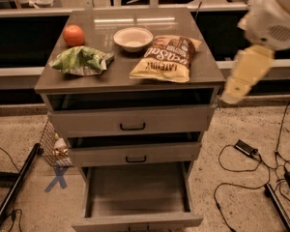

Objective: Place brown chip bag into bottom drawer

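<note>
The gripper should grasp the side of the brown chip bag [181, 59] facing away from the white bowl.
The brown chip bag [166, 58], pale yellow with a dark brown band, lies flat on the right half of the grey cabinet top [125, 79], just right of the bowl. The bottom drawer [137, 220] is pulled out and open, and its inside shows nothing. My arm comes down from the upper right. My gripper [231, 96] is at its lower pale end, beside the cabinet's right front corner, below and to the right of the bag and not touching it.
An orange [74, 35], a white bowl [133, 38] and a green-and-white chip bag [81, 60] share the cabinet top. The two upper drawers stand slightly ajar. Cables and an adapter [245, 148] lie on the floor at the right. A wire basket [55, 146] and a black pole [17, 185] are at the left.
</note>
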Motion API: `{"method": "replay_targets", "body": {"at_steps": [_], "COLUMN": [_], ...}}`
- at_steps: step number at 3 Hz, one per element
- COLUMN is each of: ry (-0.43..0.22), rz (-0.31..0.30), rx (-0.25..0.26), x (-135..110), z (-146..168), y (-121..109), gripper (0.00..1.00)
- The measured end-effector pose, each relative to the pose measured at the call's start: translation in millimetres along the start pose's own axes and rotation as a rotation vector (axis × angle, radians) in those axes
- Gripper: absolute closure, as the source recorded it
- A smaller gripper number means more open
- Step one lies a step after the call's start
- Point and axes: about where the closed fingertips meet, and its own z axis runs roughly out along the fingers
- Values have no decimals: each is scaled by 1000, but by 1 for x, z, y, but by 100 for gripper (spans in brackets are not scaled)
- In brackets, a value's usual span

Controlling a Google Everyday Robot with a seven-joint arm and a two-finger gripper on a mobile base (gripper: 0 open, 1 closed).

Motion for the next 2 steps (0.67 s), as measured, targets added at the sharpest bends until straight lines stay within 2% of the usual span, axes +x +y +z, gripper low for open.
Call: {"method": "replay_targets", "body": {"at_steps": [1,2], "ry": [33,26], "rz": [-40,-39], "rx": [44,46], "x": [-15,-16], "z": [66,58], "y": [-30,-29], "gripper": [0,0]}}
